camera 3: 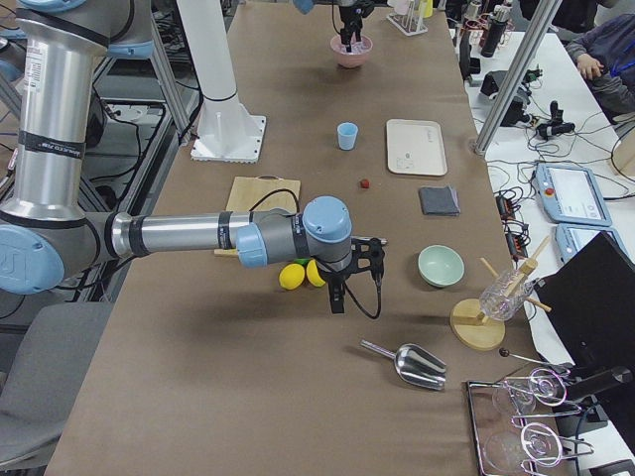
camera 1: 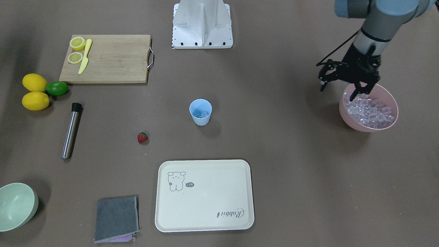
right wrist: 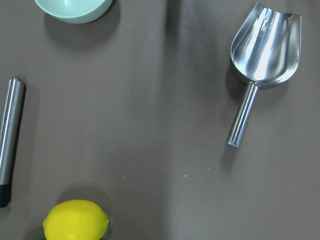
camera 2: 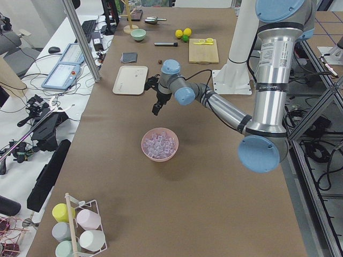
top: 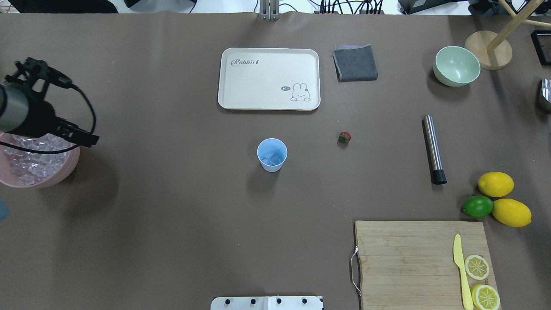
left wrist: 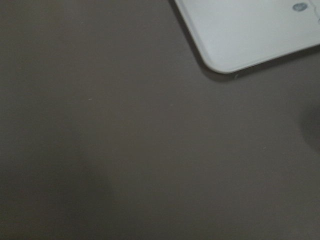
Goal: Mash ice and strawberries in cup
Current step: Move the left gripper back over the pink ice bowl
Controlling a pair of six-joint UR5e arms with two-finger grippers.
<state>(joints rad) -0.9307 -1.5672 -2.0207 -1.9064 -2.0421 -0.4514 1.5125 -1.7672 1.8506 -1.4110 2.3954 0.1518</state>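
Note:
My left gripper should next close on an ice cube (camera 1: 365, 98) in the pink bowl, near the bowl's rim on the robot's side.
The light-blue cup (camera 1: 200, 113) stands upright mid-table with a few ice cubes (top: 273, 161) in it. The strawberry (camera 1: 142, 137) lies on the table apart from the cup, toward the steel rod. A pink bowl (camera 1: 394, 120) holds many more ice cubes (camera 1: 370, 111). My left gripper (camera 1: 362, 93) points down high over the bare table between the tray and the bowl, its fingers wide open and their tips clear of the ice. No cube sits between them. My right gripper (camera 3: 334, 302) hangs wide open over the table near the lemons.
A steel rod (camera 1: 71, 132), two lemons (camera 1: 35, 92) and a lime (camera 1: 57, 88) lie on the right arm's side. A cutting board (camera 1: 113, 61) holds lemon halves and a yellow knife. A cream tray (camera 1: 205, 219), grey cloth (camera 1: 116, 218), green bowl (camera 1: 13, 206) and steel scoop (right wrist: 265, 45) also lie about.

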